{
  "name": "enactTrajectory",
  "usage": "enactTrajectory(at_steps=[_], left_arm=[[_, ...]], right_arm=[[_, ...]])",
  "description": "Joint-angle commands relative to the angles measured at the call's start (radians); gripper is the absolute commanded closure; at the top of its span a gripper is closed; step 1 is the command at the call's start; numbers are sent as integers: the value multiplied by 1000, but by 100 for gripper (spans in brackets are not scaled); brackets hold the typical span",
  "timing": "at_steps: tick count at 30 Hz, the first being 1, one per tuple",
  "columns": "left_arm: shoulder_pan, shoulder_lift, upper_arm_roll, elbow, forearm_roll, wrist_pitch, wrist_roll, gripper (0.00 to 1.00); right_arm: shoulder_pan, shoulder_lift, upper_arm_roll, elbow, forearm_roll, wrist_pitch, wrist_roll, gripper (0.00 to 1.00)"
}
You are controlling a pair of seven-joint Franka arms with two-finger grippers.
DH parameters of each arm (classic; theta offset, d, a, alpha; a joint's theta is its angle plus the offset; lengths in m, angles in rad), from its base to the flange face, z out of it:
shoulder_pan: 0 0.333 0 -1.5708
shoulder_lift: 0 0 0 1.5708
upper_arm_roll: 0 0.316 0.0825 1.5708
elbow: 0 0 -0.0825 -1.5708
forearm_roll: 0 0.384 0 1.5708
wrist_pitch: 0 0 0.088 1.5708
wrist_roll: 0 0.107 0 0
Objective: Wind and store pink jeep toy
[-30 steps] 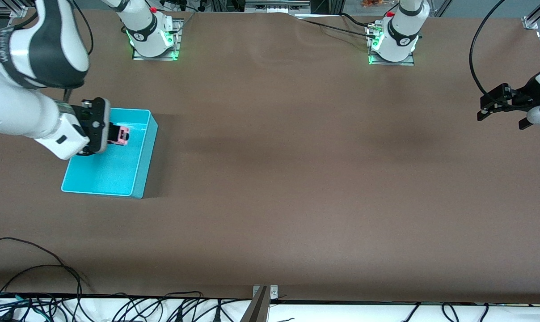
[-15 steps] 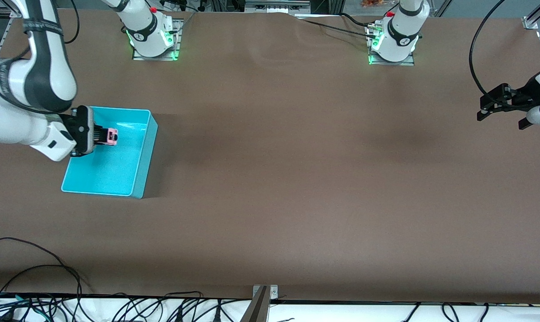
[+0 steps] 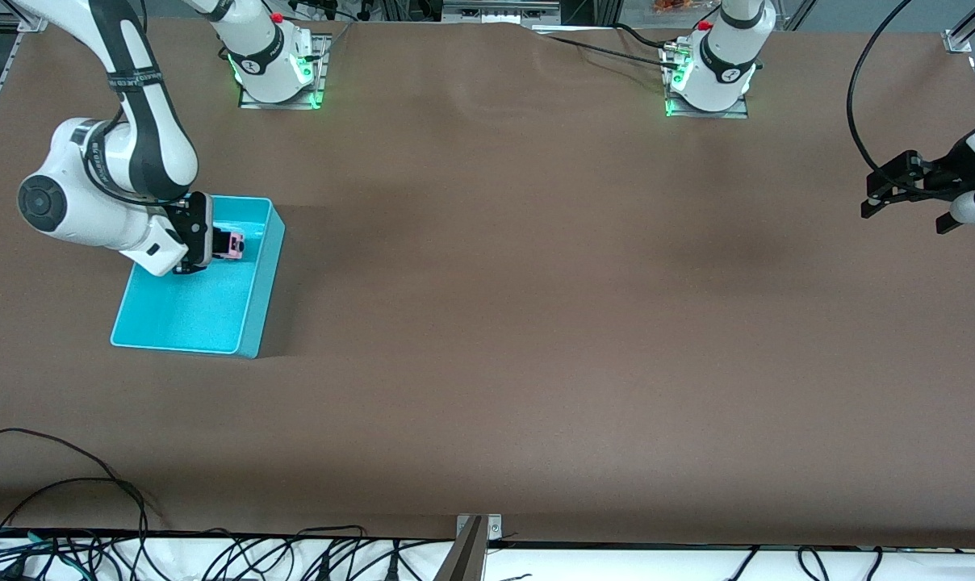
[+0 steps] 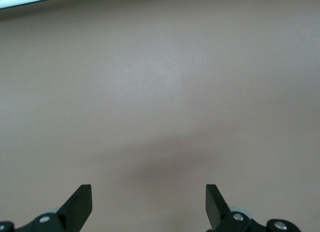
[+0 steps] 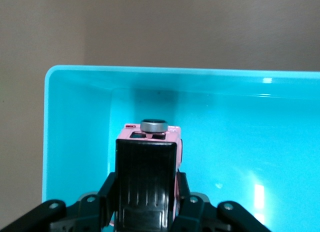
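I should use my right gripper to set the pink jeep toy, now inside the bin near one corner, down on the turquoise bin's bottom, at the end (image 3: 239, 241) (image 5: 142, 164) closest to the arm bases.
The pink jeep toy (image 3: 231, 243) is small and boxy with a dark roof. My right gripper (image 3: 221, 243) is shut on it over the end of the turquoise bin (image 3: 263, 274) nearest the robot bases. In the right wrist view the pink jeep toy (image 5: 150, 136) shows a round grey knob on top and sits clamped between the black fingers (image 5: 146, 182), inside the bin (image 5: 75, 142) close to one corner. My left gripper (image 3: 879, 196) waits open over the table edge at the left arm's end. The left wrist view shows its fingertips (image 4: 80, 199) wide apart above bare brown table.
The brown table (image 3: 536, 323) stretches between the two arms. The arm bases (image 3: 278, 68) stand along the edge farthest from the front camera. Cables (image 3: 92, 549) lie along the edge nearest it, with a metal bracket (image 3: 475, 537) at its middle.
The right arm has swung and re-posed, carrying the jeep lower and toward the bin's end nearest the bases. The left arm has stayed still.
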Motion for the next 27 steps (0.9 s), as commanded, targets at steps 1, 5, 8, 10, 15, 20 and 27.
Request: enactTrajectory(at_steps=[1,5,8,10,15,20,27], left_arm=[[4,16,0,33,-24,-15,6,0],[4,16,0,33,-24,-15,6,0],[4,16,0,33,-24,-15,6,0],[4,16,0,33,-24,-15,6,0],[4,16,0,33,-24,-15,6,0],[4,16,0,33,-24,-15,6,0],[4,16,0,33,-24,-15,6,0]], right_arm=[[-10,4,-8,-28,28,22,-42,84],[-13,16,-8,-42,28,34,-42,84],[-13,27,-8,-61,28,62,-42,84],[-13,30,-8,-71,30,82,-42,83],[-13,45,-8,-78,35,100,-42,79],[-13,55,-8,-78,38,100,-42,69],[-13,79,-8,-78,84,108,-42,27]])
